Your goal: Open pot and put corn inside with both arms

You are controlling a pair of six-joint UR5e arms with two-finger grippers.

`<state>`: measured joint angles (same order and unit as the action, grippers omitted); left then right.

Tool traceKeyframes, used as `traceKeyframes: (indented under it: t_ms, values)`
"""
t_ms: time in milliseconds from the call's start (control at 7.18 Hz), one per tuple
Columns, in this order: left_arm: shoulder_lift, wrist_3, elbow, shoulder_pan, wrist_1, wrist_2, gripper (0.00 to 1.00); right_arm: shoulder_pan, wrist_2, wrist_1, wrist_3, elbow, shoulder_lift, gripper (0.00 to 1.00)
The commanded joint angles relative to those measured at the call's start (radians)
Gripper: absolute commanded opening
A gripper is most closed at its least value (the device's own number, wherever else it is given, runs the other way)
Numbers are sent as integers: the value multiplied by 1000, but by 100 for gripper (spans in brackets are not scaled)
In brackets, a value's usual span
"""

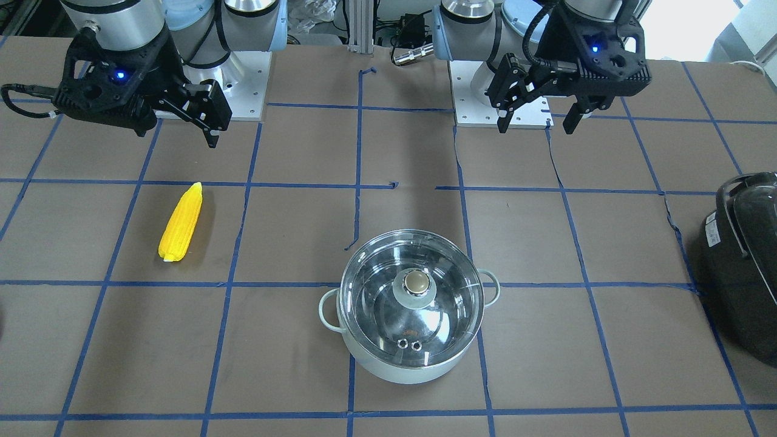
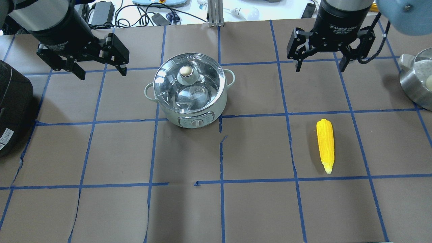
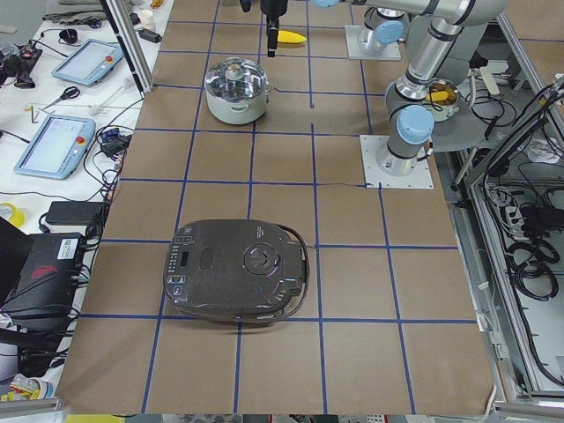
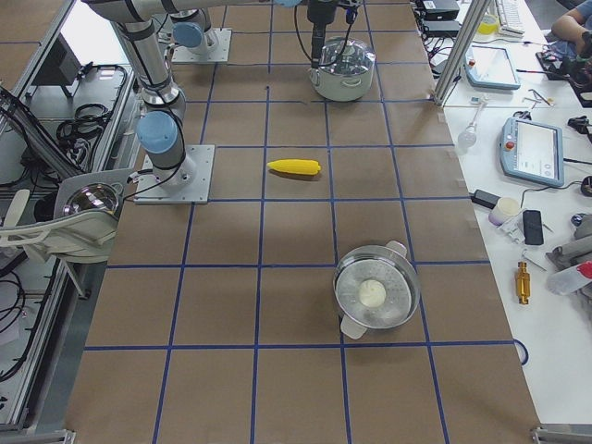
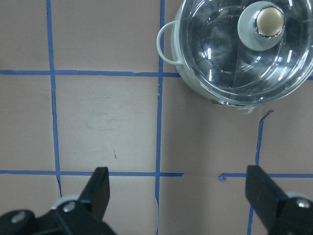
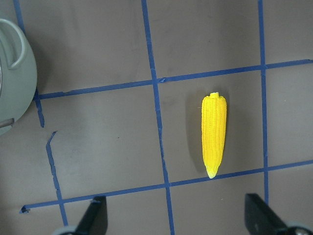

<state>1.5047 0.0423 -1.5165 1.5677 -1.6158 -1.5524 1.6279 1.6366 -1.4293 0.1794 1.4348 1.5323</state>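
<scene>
I should close my left gripper on the beige knob (image 1: 416, 281) (image 5: 269, 21) of the pot's clear glass lid, because the pot must be opened for the corn.
The pale mint pot (image 2: 202, 111) stands on the table with its clear glass lid (image 2: 199, 87) and beige knob (image 2: 185, 71) on; it also shows in the front view (image 1: 400, 370) and the left wrist view (image 5: 190, 78). The yellow corn (image 2: 325, 145) lies flat to the pot's right, also in the front view (image 1: 181, 223) and the right wrist view (image 6: 214, 134). My left gripper (image 2: 103, 73) hangs open and empty, high and left of the pot. My right gripper (image 2: 321, 69) hangs open and empty above the table, beyond the corn.
A large black appliance (image 2: 13, 108) with a handle sits at the table's left edge. A steel pot (image 2: 416, 84) stands at the right edge. Blue tape lines grid the brown table (image 2: 256, 209). Both arm bases (image 1: 504, 97) stand at the robot's side.
</scene>
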Motion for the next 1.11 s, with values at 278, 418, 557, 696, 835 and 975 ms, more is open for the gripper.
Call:
traceKeyframes:
  t_ms: [278,418,557,696,835,975]
  values:
    - [21,8,4,0,8,2,100,0,18,12,2,1,2,100]
    - [20,8,-5,2,16,2,100,0,17,4,9,1,2,100]
    - [23,8,5,2,17,6,100,-2,15,0,11,-4,-1,100]
    - [41,19,15,0,77,103,100,-16,14,-40,3,-10,0,100]
    - [87,109,31,18,165,139,100,-28,14,-83,5,-1,-3,100]
    - [153,128,54,70,187,105,100,-75,14,-85,11,2,-8,100]
